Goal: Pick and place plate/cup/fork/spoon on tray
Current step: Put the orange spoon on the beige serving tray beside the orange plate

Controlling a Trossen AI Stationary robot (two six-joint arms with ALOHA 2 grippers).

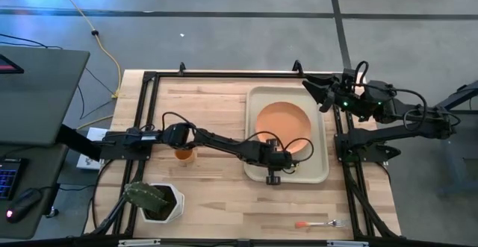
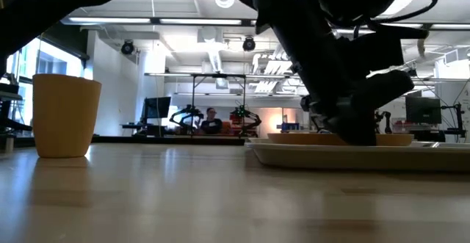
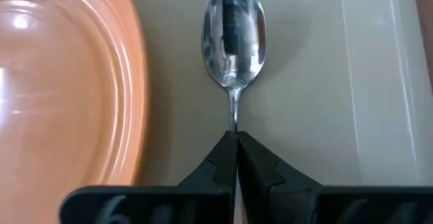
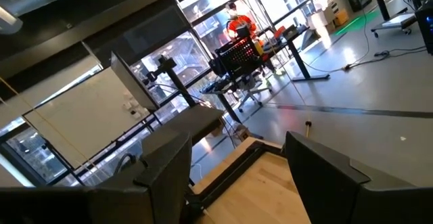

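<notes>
Next, I let go of the spoon with my left gripper on the beige tray [image 1: 287, 172] [image 3: 293, 173] between the orange plate and the tray's near rim.
The beige tray [image 1: 323, 174] lies at the table's right, with the orange plate [image 1: 282, 122] in its far half. My left gripper [image 1: 287, 157] is low over the tray's near part, beside the plate [image 3: 61, 82], and is shut on the spoon [image 3: 235, 34]. The spoon's silver bowl points away from the fingers, and its handle is hidden under them. The orange-yellow cup [image 1: 184, 155] stands upright on the table left of the tray and also shows in the low view [image 2: 66, 114]. The fork [image 1: 321, 223] lies near the table's front right edge. My right gripper [image 1: 323, 96] is open and empty above the tray's far right corner. My left gripper pinches the spoon's thin metal neck [image 3: 235, 119], just behind the bowl, between its two shut fingertips. The fingers lie along the spoon. The spoon is level, bowl up, over the tray's floor [image 3: 318, 82]; I cannot tell whether it rests on the floor.
A white square pot with a green cactus [image 1: 153, 201] stands at the table's front left. A black frame [image 1: 149, 75] runs around the table's edges. A laptop [image 1: 33, 90] sits off the table's left side. People and desks show far behind in the low view.
</notes>
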